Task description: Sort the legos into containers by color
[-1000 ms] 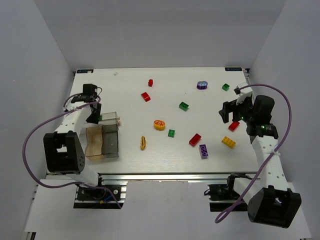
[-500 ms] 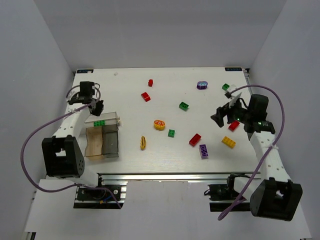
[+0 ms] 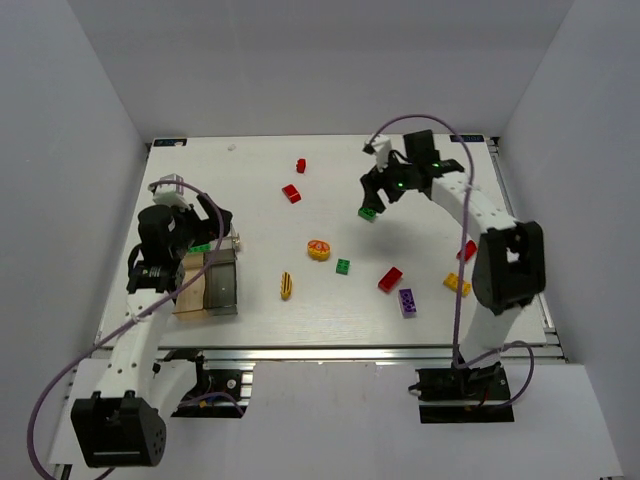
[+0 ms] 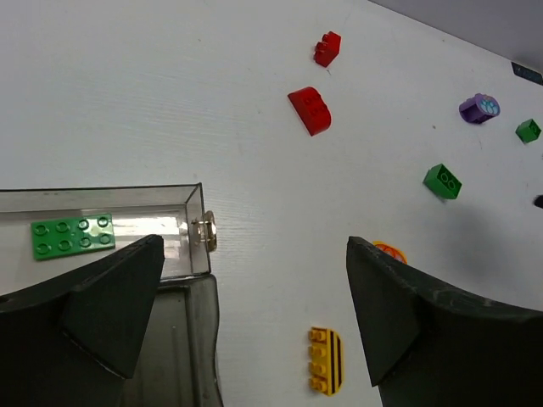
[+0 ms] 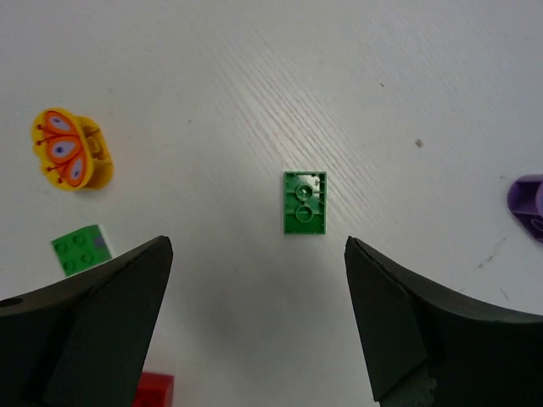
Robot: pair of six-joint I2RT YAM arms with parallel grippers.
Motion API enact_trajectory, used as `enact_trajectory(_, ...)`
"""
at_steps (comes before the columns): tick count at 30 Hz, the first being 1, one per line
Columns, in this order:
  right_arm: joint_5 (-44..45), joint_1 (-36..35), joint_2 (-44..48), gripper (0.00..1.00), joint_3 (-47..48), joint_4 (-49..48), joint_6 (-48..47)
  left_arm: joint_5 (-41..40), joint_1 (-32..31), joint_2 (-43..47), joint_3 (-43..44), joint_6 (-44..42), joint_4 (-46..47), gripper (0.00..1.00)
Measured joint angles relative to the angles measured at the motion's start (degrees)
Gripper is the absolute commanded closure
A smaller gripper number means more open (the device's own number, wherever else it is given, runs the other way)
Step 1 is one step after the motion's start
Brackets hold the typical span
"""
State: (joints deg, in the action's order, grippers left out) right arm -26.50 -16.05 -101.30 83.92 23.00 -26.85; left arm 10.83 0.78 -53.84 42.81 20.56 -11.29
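The green brick lies hollow bottom up, farther from the butterfly round. My right gripper will close on the long sides of the green brick point(image 3: 367, 214) point(image 5: 305, 204).
The containers are a clear bin point(image 3: 222, 238) point(image 4: 127, 208) holding a flat green plate point(image 3: 200, 247) point(image 4: 74, 235), joined to a tan bin point(image 3: 186, 287) and a grey bin point(image 3: 221, 282). My left gripper point(image 3: 200, 232) point(image 4: 254, 322) is open and empty, just above the bins' right side. My right gripper point(image 3: 378, 196) point(image 5: 254, 331) is open and empty, hovering over a green brick point(image 3: 368, 212) point(image 5: 305, 203) that lies just beyond its fingertips. Loose legos lie across the table: red point(image 3: 291, 193), green point(image 3: 343, 265), yellow point(image 3: 287, 285), purple point(image 3: 407, 302).
More pieces are a butterfly round point(image 3: 318, 249) point(image 5: 71, 151), red bricks point(image 3: 300, 165) point(image 3: 390, 279) point(image 3: 467, 250), a yellow brick point(image 3: 457, 284) and a purple round point(image 4: 479, 108). My right arm crosses the table's far right. White walls enclose the table.
My right arm swung from the right side to the far middle, above the green brick. My left gripper rose and opened wider above the bins.
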Motion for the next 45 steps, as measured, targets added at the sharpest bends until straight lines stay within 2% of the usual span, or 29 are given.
enact_trajectory(5, 9.25, -5.07, -11.78, 0.11, 8.44, 4.96, 2.14, 0.0, 0.0, 5.84, -3.5, -2.95, 2.05, 0.02)
enact_trajectory(12, 18.99, -6.62, -21.16, 0.14, 18.12, 9.31, 2.6, 0.28, 0.0, 5.16, -3.5, -4.59, 3.74, 0.02)
enact_trajectory(22, 21.81, -6.84, -26.38, 0.24, 18.88, 11.87, -0.57, 0.35, 0.0, 5.2, -3.5, -5.14, 3.58, 0.02)
enact_trajectory(24, 21.7, -6.84, -26.69, 0.29, 18.91, 12.24, -1.27, 0.35, 0.0, 5.2, -3.5, -5.14, 3.58, 0.02)
enact_trajectory(27, 21.31, -6.84, -26.77, 0.45, 19.54, 13.14, -2.45, 0.35, 0.0, 5.2, -3.5, -5.16, 3.58, 0.02)
enact_trajectory(29, 21.07, -6.84, -27.36, 0.61, 20.9, 13.35, -2.73, 0.35, 0.0, 5.2, -3.5, -5.27, 3.58, 0.02)
enact_trajectory(31, 20.79, -6.84, -27.85, 0.7, 21.81, 13.11, -3.26, 0.33, 0.0, 5.2, -3.5, -5.33, 3.56, 0.02)
enact_trajectory(32, 20.59, -6.84, -27.89, 0.79, 21.86, 13.07, -3.17, 0.33, 0.0, 5.2, -3.5, -5.33, 3.56, 0.02)
enact_trajectory(36, 19.52, -6.84, -27.89, 0.87, 21.92, 13.33, -3.37, 0.31, 0.0, 5.2, -3.48, -5.51, 3.56, 0.02)
enact_trajectory(39, 17.29, -6.99, -27.89, 0.89, 22.84, 14.4, -3.43, 0.31, 0.0, 5.2, -3.5, -5.53, 3.56, 0.02)
enact_trajectory(45, 3.98, -8.76, -27.28, 0.96, 29.4, 17.99, -5.64, 0.33, 0.0, 5.73, -3.5, -5.53, 3.56, 0.02)
